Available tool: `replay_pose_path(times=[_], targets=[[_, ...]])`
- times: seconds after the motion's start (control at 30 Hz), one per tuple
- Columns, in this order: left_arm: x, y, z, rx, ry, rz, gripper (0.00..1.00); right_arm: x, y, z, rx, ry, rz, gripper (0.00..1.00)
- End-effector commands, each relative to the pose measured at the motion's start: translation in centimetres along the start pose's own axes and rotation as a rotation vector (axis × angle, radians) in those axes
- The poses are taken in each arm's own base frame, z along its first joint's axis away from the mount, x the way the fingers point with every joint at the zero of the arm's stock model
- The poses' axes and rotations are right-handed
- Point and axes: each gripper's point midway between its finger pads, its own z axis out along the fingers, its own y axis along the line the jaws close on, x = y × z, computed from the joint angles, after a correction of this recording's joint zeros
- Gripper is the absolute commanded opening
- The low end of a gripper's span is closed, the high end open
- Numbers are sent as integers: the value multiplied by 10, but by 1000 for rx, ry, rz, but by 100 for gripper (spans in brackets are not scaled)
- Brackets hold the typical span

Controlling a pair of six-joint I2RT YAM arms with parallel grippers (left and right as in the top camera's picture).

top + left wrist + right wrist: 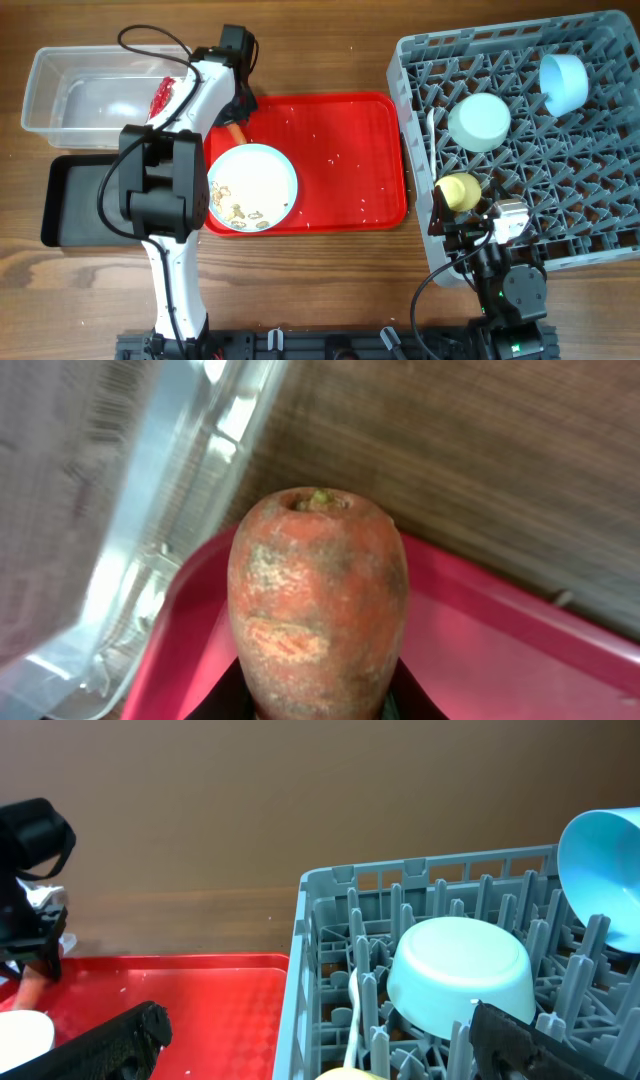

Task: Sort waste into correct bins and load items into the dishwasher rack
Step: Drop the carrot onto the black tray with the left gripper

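Next, I let go of the small orange carrot with my left gripper in the black tray (148,212), toward the red tray. The carrot is over the red tray's corner now.
My left gripper (236,122) is shut on the small orange carrot (318,600) over the far left corner of the red tray (350,160), beside the clear tub (60,90). The red wrapper (163,97) lies in the tub. The black tray (70,200) lies in front of it. The pale blue plate (252,187) with beige scraps sits on the red tray. The grey rack (560,200) holds the green bowl (480,121), blue bowl (563,82), yellow cup (459,191) and white spoon (432,150). My right gripper (468,224) is open and empty at the rack's near left edge.
The left arm's black body (160,185) hangs over the black tray and the plate's left side. Rice-like specks are scattered on the red tray. The right wrist view shows the rack wall (300,980) and the green bowl (460,970) upside down.
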Motion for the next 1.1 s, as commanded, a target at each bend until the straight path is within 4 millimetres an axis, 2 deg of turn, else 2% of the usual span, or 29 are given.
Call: replay_pose_path(times=[0.0,0.03,0.1,0.17,0.23,0.33,0.37,0.43,0.53,0.6,0.67,0.77,0.83,0.9,0.93,1.0,1.07], targets=[[-57,2,-103,129,-216,-75,9,-1,-2,0,7,-4,17,100],[-62,8,-133,159,-259,-90,8,-1,-2,0,7,-4,17,100],[-55,27,-167,168,-271,-116,5,-1,-2,0,7,-4,17,100],[-36,55,-194,147,-236,-160,4,-1,-2,0,7,-4,17,100],[-15,83,-208,96,-187,-175,4,-1,-2,0,7,-4,17,100],[12,157,-215,-128,-120,-373,4,-1,-2,0,7,-4,17,100],[20,180,-212,-187,-87,-448,4,-1,-2,0,7,-4,18,100],[32,207,-198,-245,-12,-532,4,-1,-2,0,7,-4,17,100],[51,236,-151,-290,105,-627,4,-1,-2,0,7,-4,17,100],[63,249,-119,-305,146,-678,4,-1,-2,0,7,-4,17,100],[79,253,-84,-259,209,-743,4,-1,-2,0,7,-4,17,100],[90,255,-52,-212,228,-807,10,-1,-2,0,7,-4,17,100],[100,255,-39,-201,247,-825,15,-1,-2,0,7,-4,17,100],[106,254,-38,-199,271,-823,21,-1,-2,0,7,-4,18,100],[106,251,-39,-177,280,-802,28,-1,-2,0,7,-4,17,100],[101,239,-45,-91,296,-766,52,-1,-2,0,7,-4,17,100],[92,227,-62,-14,299,-769,57,-1,-2,0,7,-4,17,100]])
